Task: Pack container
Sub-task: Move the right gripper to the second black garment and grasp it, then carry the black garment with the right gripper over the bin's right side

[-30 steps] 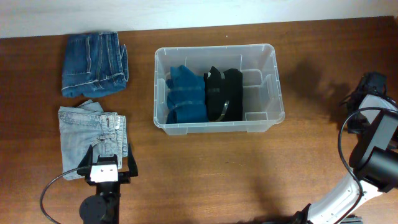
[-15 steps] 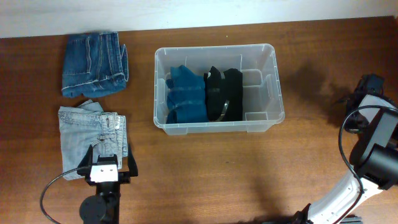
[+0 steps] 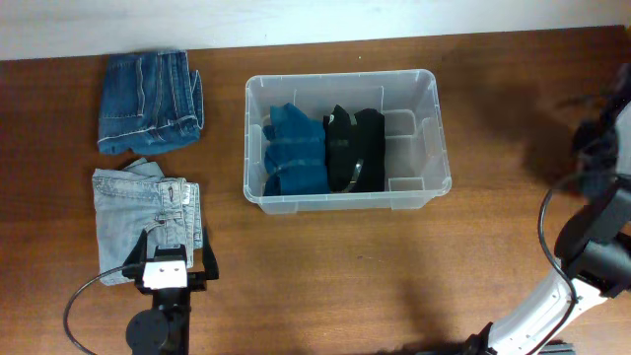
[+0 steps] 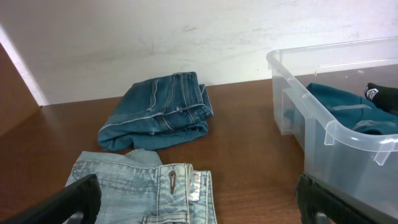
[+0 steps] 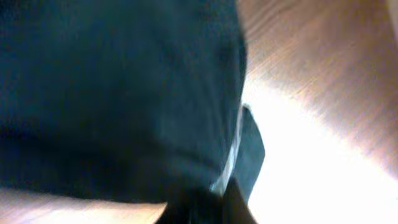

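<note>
I need to release the dark cloth from my right gripper in the clear container's empty end [image 3: 391, 147], beside the black garment.
The clear container [image 3: 345, 201] stands in the middle of the table with a folded blue garment [image 3: 294, 150] and a black garment [image 3: 353, 148] inside; its near corner shows in the left wrist view [image 4: 348, 134]. My left gripper [image 3: 175, 258] [image 4: 199, 202] is open, low over the near end of folded light-blue jeans [image 3: 148, 217] [image 4: 143, 186]. At the far right edge, my right gripper [image 5: 208, 208] is shut on a dark cloth [image 5: 118, 93] that fills its view and is pinched at the fingertips. From overhead that cloth [image 3: 603, 123] is a dark blur.
Folded dark-blue jeans [image 3: 148, 99] [image 4: 158, 112] lie at the back left, near the wall. The right arm [image 3: 592, 237] rises along the right table edge with a cable looping beside it. Bare wood lies between the container and the front edge.
My right gripper closed on the dark cloth and moved up and toward the right edge with it. The left arm and the clothes on the left stayed put.
</note>
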Available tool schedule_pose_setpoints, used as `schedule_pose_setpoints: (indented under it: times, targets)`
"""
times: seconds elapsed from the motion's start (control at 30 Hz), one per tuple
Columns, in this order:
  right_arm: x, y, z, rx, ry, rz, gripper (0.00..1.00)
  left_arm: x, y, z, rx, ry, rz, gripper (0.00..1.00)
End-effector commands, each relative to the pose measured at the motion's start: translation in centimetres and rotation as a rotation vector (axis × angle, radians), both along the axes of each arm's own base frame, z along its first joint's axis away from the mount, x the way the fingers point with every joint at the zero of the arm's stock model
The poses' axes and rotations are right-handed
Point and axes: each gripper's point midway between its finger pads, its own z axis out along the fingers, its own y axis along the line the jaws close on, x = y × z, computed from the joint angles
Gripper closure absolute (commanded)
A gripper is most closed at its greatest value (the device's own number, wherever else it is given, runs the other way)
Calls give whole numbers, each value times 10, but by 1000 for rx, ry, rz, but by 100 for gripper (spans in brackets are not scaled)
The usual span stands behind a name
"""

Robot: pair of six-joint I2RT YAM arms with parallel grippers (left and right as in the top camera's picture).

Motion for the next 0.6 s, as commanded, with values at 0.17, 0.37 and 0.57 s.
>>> schedule_pose_setpoints:
  times: [0.17,0.37,0.57]
  targets:
    - [57,117,151,285,-389,135,96,0,0,-1,16,1,2,1]
    - [72,228,209,352,-496,399,96,0,0,-1,16,1,2,1]
    - [77,326,196,367,-424,558,96,0,0,-1,16,1,2,1]
